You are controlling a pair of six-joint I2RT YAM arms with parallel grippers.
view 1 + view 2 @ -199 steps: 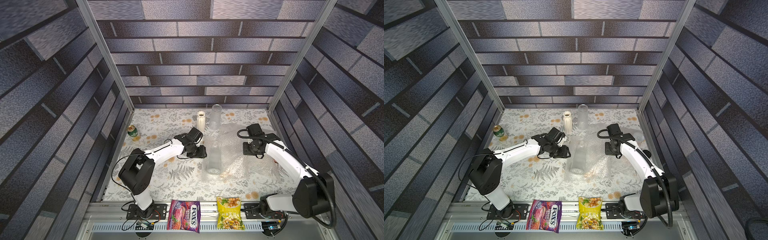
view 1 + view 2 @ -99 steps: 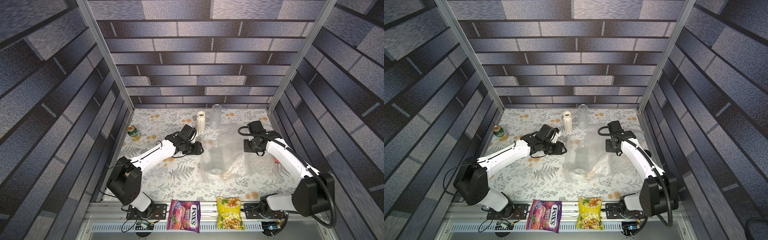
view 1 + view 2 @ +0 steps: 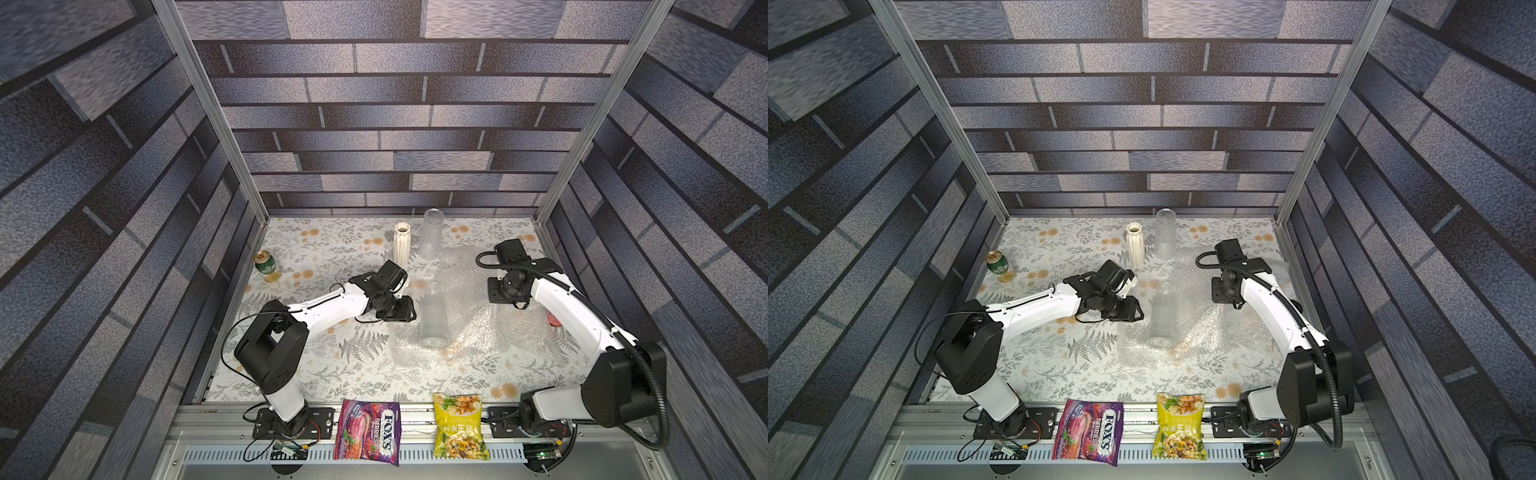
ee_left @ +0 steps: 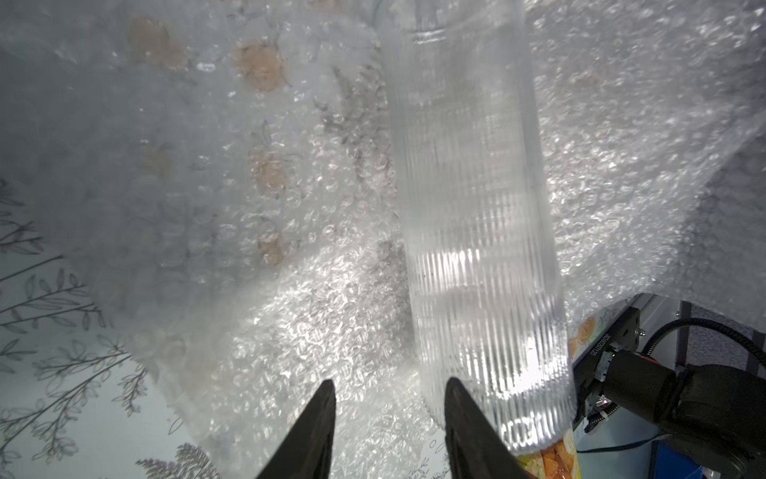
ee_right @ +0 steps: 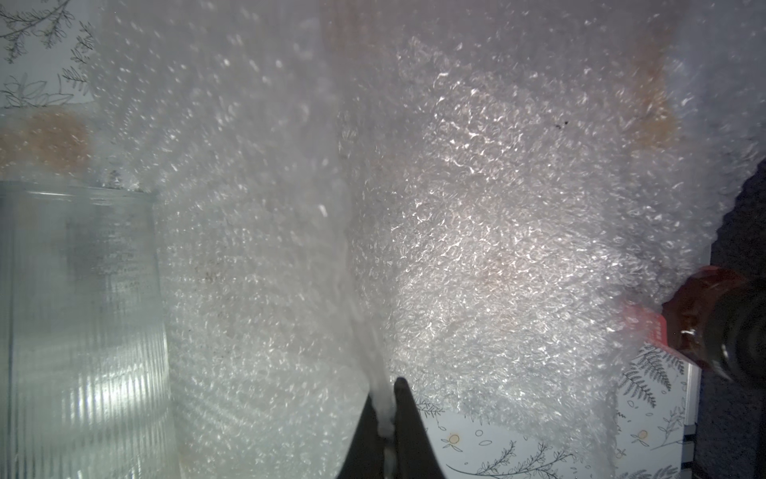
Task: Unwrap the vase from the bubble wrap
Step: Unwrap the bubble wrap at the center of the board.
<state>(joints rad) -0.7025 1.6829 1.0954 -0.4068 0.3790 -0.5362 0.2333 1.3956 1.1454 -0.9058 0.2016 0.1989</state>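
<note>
The vase is lying uncovered while my right gripper holds a fold of bubble wrap, so my right gripper will let go of that fold and grab the vase's far end [image 3: 432,283].
A clear ribbed glass vase [image 3: 433,316] [image 3: 1163,318] lies on its side, bare, on a spread sheet of bubble wrap [image 3: 486,332] [image 3: 1212,332]. My left gripper [image 3: 411,311] [image 4: 389,385] is open just left of the vase [image 4: 468,207]. One of its fingers [image 4: 460,414] is against the vase's side near the base, and only bubble wrap [image 4: 290,298] lies between the jaws. My right gripper [image 3: 505,296] [image 5: 387,398] is shut on a raised fold of the bubble wrap [image 5: 497,249], right of the vase [image 5: 78,331].
A white ribbed vase [image 3: 402,246] and a second clear glass [image 3: 431,235] stand at the back. At the far left stands a green can [image 3: 264,263]. A red object [image 3: 552,319] lies by my right arm. Two snack bags [image 3: 368,430] [image 3: 459,426] lie on the front rail.
My left arm swung out to the left and came back beside the vase, and its jaws have narrowed. The right gripper has stayed in place, pinching the wrap.
</note>
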